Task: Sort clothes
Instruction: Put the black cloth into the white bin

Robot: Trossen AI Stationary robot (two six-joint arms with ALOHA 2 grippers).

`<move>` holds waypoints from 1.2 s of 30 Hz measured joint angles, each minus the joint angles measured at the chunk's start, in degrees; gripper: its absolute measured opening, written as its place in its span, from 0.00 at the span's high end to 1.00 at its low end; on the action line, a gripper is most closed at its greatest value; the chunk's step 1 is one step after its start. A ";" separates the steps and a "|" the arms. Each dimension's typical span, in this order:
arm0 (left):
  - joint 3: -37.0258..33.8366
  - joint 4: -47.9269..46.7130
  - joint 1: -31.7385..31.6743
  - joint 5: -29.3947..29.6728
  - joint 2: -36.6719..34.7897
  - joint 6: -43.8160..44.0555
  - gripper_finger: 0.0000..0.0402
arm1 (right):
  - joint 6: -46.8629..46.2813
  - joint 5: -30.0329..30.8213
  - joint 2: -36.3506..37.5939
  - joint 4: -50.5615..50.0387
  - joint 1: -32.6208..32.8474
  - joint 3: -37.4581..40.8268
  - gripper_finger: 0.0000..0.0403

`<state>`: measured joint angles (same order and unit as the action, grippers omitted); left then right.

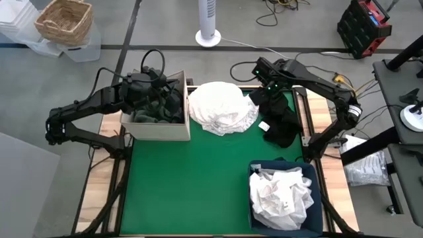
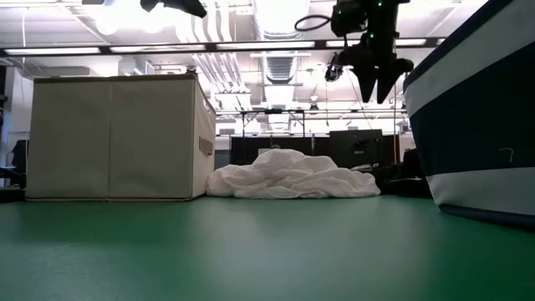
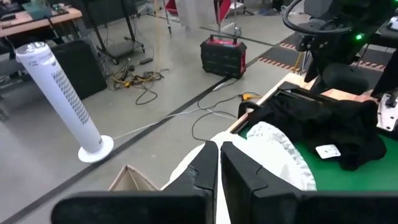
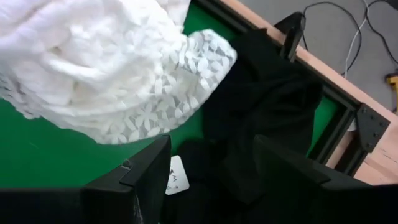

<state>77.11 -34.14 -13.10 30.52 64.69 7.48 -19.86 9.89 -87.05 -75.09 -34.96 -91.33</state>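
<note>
My right gripper is to come down and close on the middle of the black garment (image 1: 281, 119) (image 4: 229, 202), between its white tag and the table's edge.
A white lacy garment (image 1: 221, 106) (image 2: 292, 177) lies heaped at the table's far middle. A black garment (image 1: 277, 122) (image 4: 267, 106) lies to its right on the table, its white tag (image 4: 176, 177) showing. More dark clothes (image 1: 158, 109) fill the beige box (image 1: 158, 131). White clothes (image 1: 281, 195) sit in the navy bin (image 1: 254, 172). My right gripper (image 4: 211, 168) (image 2: 376, 79) hangs open, high above the black garment and touching nothing. My left gripper (image 3: 219, 163) (image 1: 165, 92) hovers shut and empty over the box.
The box (image 2: 117, 138) stands at the far left and the bin (image 2: 476, 125) at the near right corner. Green table surface lies bare between them, at the middle and near left. A fan, a toolbox and cables are on the floor beyond the far edge.
</note>
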 joint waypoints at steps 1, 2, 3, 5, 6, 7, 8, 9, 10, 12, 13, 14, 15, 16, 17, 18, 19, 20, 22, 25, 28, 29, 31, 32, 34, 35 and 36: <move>0.00 -0.24 -0.10 -0.01 0.00 0.18 1.00 | 0.00 0.00 -0.39 -0.05 -0.20 0.18 0.46; 0.00 -0.35 -0.18 -0.01 0.00 0.47 1.00 | -0.08 0.00 -0.76 -0.33 -0.38 0.34 0.46; 0.01 -0.35 -0.18 0.00 0.01 0.61 1.00 | -0.31 0.00 -1.18 -0.69 -0.57 0.55 0.46; 0.01 -0.31 -0.18 0.00 0.05 1.18 1.00 | -1.16 0.07 -1.84 -1.80 -1.08 1.15 0.46; 0.01 -0.36 -0.18 0.00 0.09 1.61 1.00 | -1.74 0.12 -2.03 -2.46 -1.42 1.49 0.46; 0.01 -0.34 -0.18 0.00 0.09 2.10 1.00 | -2.19 0.16 -2.12 -3.10 -1.85 1.93 0.46; 0.00 -0.34 -0.18 0.03 0.09 2.52 1.00 | -2.51 0.21 -2.13 -3.73 -2.30 2.61 0.46; 0.01 -0.34 -0.15 0.12 0.09 2.64 1.00 | -2.62 0.31 -2.11 -4.29 -2.72 3.45 0.46; 0.01 -0.37 -0.15 0.29 0.08 2.68 1.00 | -2.62 0.46 -1.99 -4.48 -3.20 4.49 0.46; 0.01 -0.41 -0.19 0.40 0.07 2.68 1.00 | -2.01 0.48 -1.37 -4.01 -4.15 7.04 0.45; 0.01 -0.41 -0.35 0.42 0.07 2.71 1.00 | -1.62 0.48 -0.77 -3.84 -4.51 8.38 0.45; 0.01 -0.42 -0.50 0.44 0.07 2.89 1.00 | -1.23 0.52 0.01 -3.75 -4.85 9.83 0.44; 0.01 -0.45 -0.66 0.44 0.07 3.20 1.00 | -0.39 0.60 0.91 -3.60 -5.15 11.35 0.43; 0.01 -0.45 -0.85 0.46 0.07 3.64 1.00 | 0.59 0.62 1.88 -3.07 -5.39 12.99 0.42; -0.01 -0.48 -0.99 0.46 0.07 3.82 1.00 | 1.65 0.64 2.94 -2.02 -5.50 14.82 0.41; 0.01 -0.54 -1.08 0.46 0.07 4.01 1.00 | 2.73 0.63 4.21 -0.61 -5.53 16.76 0.39; 0.00 -0.56 -1.08 0.46 0.07 4.07 1.00 | 3.71 0.59 5.60 0.80 -5.53 18.58 0.38; 0.01 -0.57 -1.09 0.46 0.07 4.22 1.00 | 4.24 0.55 7.09 2.01 -5.49 20.41 0.37; 0.00 -0.61 -1.07 0.44 0.07 4.80 1.00 | 3.82 0.13 9.92 3.70 -5.46 23.71 0.35; 0.01 -0.60 -1.09 0.43 0.18 5.26 1.00 | 2.04 0.13 13.47 5.31 -5.49 28.65 0.33; -0.01 -0.49 -1.40 0.43 0.72 5.28 1.00 | -0.23 -1.37 16.29 7.69 -5.49 32.84 0.32; 0.01 -0.49 -1.42 0.42 0.91 5.28 1.00 | -0.63 -2.81 16.80 8.47 -5.49 34.04 0.32; 0.01 -0.42 -1.42 0.42 1.14 5.28 1.00 | -1.82 -4.38 17.29 9.22 -5.44 35.85 0.33; 0.01 -0.40 -1.40 0.42 1.16 5.36 1.00 | -2.33 -4.32 17.36 9.27 -5.42 36.61 0.33; 0.01 -0.38 -1.40 0.39 1.18 5.71 1.00 | -2.64 -3.89 17.19 9.39 -5.42 38.17 0.34; 0.00 -0.38 -1.40 0.39 1.18 5.89 1.00 | -2.66 -3.85 16.95 9.63 -5.46 38.85 0.35; 0.01 -0.36 -1.36 0.39 1.20 6.01 1.00 | -2.65 -3.83 16.69 10.10 -5.46 39.38 0.35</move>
<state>77.12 -34.50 -14.46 30.92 65.89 13.49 -22.51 6.06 -70.36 -64.98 -40.42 -51.95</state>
